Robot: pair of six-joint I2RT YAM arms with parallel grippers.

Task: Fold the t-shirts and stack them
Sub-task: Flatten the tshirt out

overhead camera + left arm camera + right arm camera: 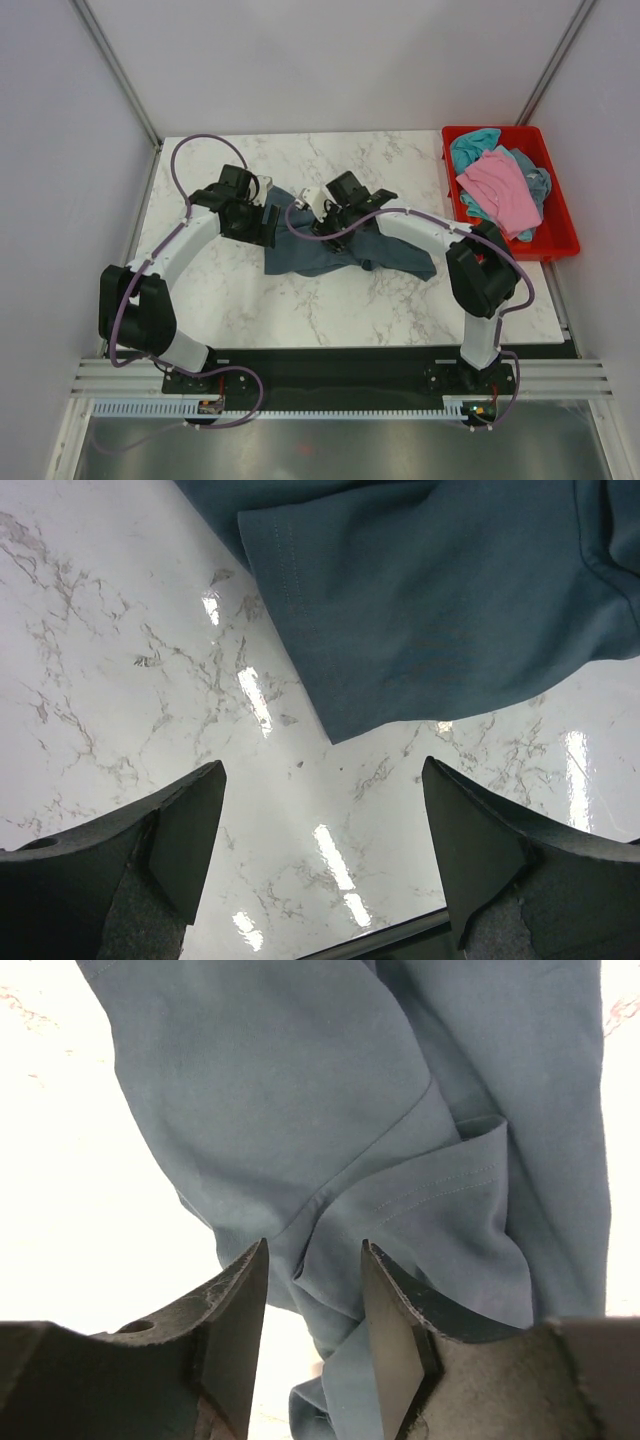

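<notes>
Next, I pinch the flap's loose corner (303,1276) with my right gripper and pull it out before folding, because the t-shirt's stitched flap is doubled over the shirt's middle.
A crumpled dark slate-blue t-shirt (335,252) lies on the middle of the marble table (250,300). My left gripper (266,226) stands open at the shirt's left edge. In the left wrist view its fingers (190,820) hang over bare marble, with a sleeve of the t-shirt (440,610) just beyond them and nothing between them. My right gripper (317,218) hovers over the upper middle of the shirt. Its jaws are apart, and folds of the t-shirt (300,1110) lie below and between the fingertips (245,1290) without being pinched. A pink t-shirt (500,190) and a teal one (475,145) are heaped in the bin.
A red plastic bin (557,238) stands at the table's right edge. White walls close in the table on the left, back and right. Purple cables loop along both arms.
</notes>
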